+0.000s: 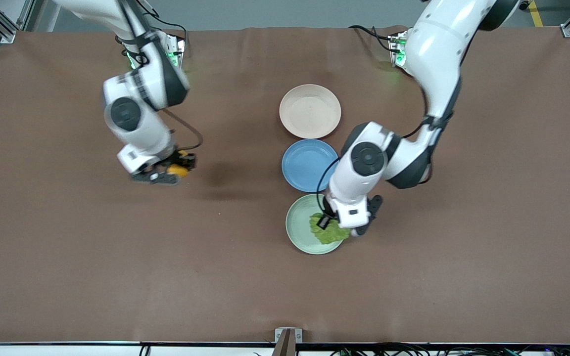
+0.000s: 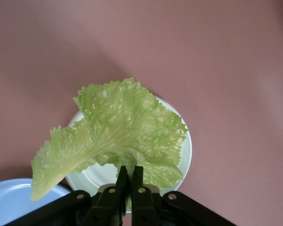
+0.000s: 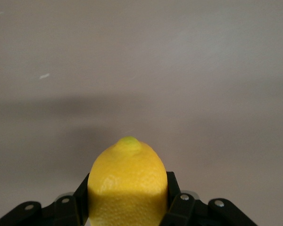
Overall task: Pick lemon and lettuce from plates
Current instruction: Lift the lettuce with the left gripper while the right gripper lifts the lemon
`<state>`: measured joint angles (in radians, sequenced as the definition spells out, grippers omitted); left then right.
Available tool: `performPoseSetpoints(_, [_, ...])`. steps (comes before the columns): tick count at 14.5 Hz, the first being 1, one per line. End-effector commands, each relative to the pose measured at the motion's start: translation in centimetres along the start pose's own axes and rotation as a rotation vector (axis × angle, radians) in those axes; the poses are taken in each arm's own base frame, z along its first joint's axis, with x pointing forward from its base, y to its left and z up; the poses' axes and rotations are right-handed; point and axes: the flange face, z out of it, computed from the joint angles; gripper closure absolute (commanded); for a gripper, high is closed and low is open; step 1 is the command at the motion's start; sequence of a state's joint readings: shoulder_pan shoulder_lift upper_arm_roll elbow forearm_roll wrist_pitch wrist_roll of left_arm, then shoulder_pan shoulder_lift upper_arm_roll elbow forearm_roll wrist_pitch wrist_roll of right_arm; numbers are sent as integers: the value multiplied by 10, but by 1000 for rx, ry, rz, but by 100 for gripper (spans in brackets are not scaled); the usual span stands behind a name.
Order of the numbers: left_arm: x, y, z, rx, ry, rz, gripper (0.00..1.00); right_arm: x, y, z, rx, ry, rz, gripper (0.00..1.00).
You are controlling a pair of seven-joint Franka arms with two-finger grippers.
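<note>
Next, my left gripper lets go of the lettuce on its own side, on bare table well out from the blue plate (image 1: pixel 418 187).
My left gripper (image 1: pixel 325 220) is shut on the lettuce (image 1: pixel 328 232), a crinkled green leaf, and holds it just above the mint green plate (image 1: pixel 299 227). In the left wrist view the leaf (image 2: pixel 118 132) spreads out from the closed fingertips (image 2: pixel 130 175), with the mint plate (image 2: pixel 184 150) under it. My right gripper (image 1: pixel 178 168) is shut on the lemon (image 1: pixel 178 171) above bare table toward the right arm's end. In the right wrist view the lemon (image 3: pixel 127 186) fills the jaws. The beige-pink plate (image 1: pixel 309 111) is empty.
A blue plate (image 1: pixel 305 165) lies between the beige-pink plate and the mint green plate; its rim shows in the left wrist view (image 2: pixel 9 200). The brown table cover (image 1: pixel 117 267) spreads all round.
</note>
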<state>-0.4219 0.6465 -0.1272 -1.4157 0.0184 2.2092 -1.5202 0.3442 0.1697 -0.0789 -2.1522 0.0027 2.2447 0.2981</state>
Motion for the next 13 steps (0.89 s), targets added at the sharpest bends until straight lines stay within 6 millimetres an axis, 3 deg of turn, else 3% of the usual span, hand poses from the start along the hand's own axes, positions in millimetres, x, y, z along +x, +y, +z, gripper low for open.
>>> performPoseSetpoints(1, [38,-28,-47,79,18,36,100,10,63,10,21,-9,-70,99])
performPoseSetpoints(3, [67,-55,-65,115,17,97,100,11,97,30,28,-5,-90,99])
performPoseSetpoints(6, [98,-105,-64,177,7,175,100,3,116,78,29,41,-101,99])
performPoseSetpoints(9, [122,-147,-53,212,-3,226,99,-5,114,115,25,46,-108,99])
performPoseSetpoints(13, [143,-191,-18,167,8,244,99,-8,114,124,25,26,-127,99])
